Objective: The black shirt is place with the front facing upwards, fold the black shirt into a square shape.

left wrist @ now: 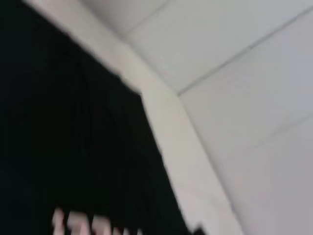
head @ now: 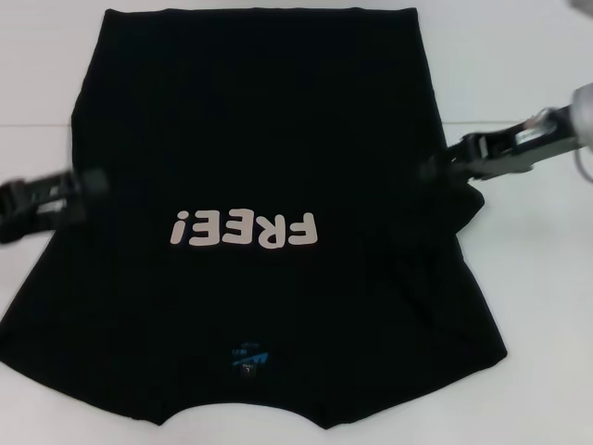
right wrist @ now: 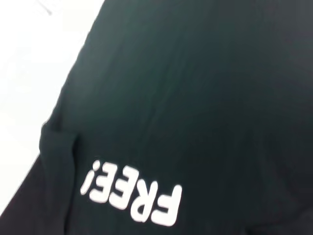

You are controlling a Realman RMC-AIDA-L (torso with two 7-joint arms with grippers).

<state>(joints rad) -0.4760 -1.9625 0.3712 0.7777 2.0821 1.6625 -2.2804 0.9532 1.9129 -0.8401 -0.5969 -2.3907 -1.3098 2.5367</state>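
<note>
The robot's left gripper should next grab the sleeve's outer corner (head: 7,336) on the black shirt, on the exclamation mark's side, toward the collar end.
The black shirt (head: 259,139) lies spread flat on the white table (head: 519,65), front up. Its pale "FREE!" lettering (head: 243,230) reads upside down from the head view, and the small blue neck label (head: 246,357) sits near the table's front edge. My left gripper (head: 88,190) is at the shirt's left edge, level with the lettering. My right gripper (head: 434,171) is at the right edge, just above a bunched fold of cloth (head: 468,204). The left wrist view shows the shirt (left wrist: 73,147) beside bare table. The right wrist view shows the shirt (right wrist: 195,98) with the lettering (right wrist: 132,196).
White table surface (head: 37,83) borders the shirt on the left, right and far sides. The shirt's collar end reaches the near edge of the head view. A seam line in the table (left wrist: 234,54) shows in the left wrist view.
</note>
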